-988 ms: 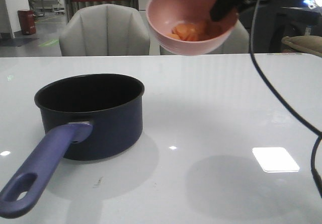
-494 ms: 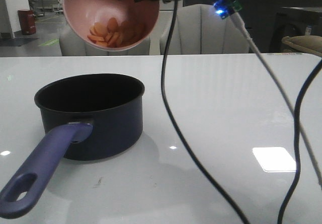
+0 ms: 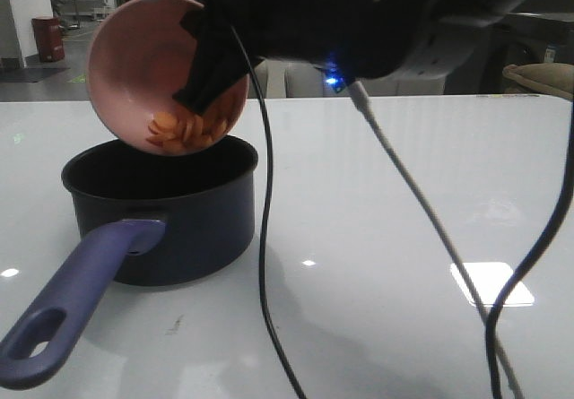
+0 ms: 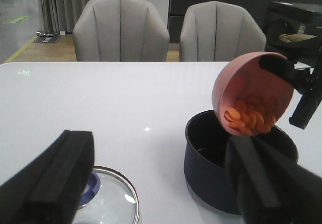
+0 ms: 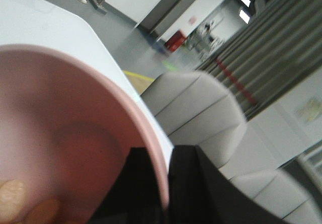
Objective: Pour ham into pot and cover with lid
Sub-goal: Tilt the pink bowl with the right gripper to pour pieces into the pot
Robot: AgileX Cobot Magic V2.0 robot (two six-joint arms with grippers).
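The robot's right gripper will release the pink bowl, which hangs over the pot now, on the white tabletop [image 3: 439,250] next to the bright patch of light, across from the pot.
The dark navy pot [image 3: 161,211] stands at the left of the table, its purple-blue handle [image 3: 76,302] pointing toward me. Directly above its far rim hangs a pink bowl [image 3: 157,72], tipped steeply, with the orange ham pieces [image 3: 184,130] piled at its low edge. My right gripper [image 3: 215,67] is shut on the bowl's rim [image 5: 163,181], one finger inside and one outside. In the left wrist view the bowl [image 4: 251,90] and ham [image 4: 249,121] hang over the pot [image 4: 221,166]. The glass lid [image 4: 113,201] with its blue knob lies under my left gripper [image 4: 158,183], which is open and holds nothing.
Black cables [image 3: 265,238] hang from the right arm and trail across the table to the right of the pot. Two grey chairs [image 4: 121,30] stand behind the table's far edge. A bright light patch [image 3: 502,282] reflects on the white tabletop at the right.
The right gripper has carried the bowl from high on the right to the left and down, tipping it more over the pot. The ham pieces have slid toward the bowl's low rim.
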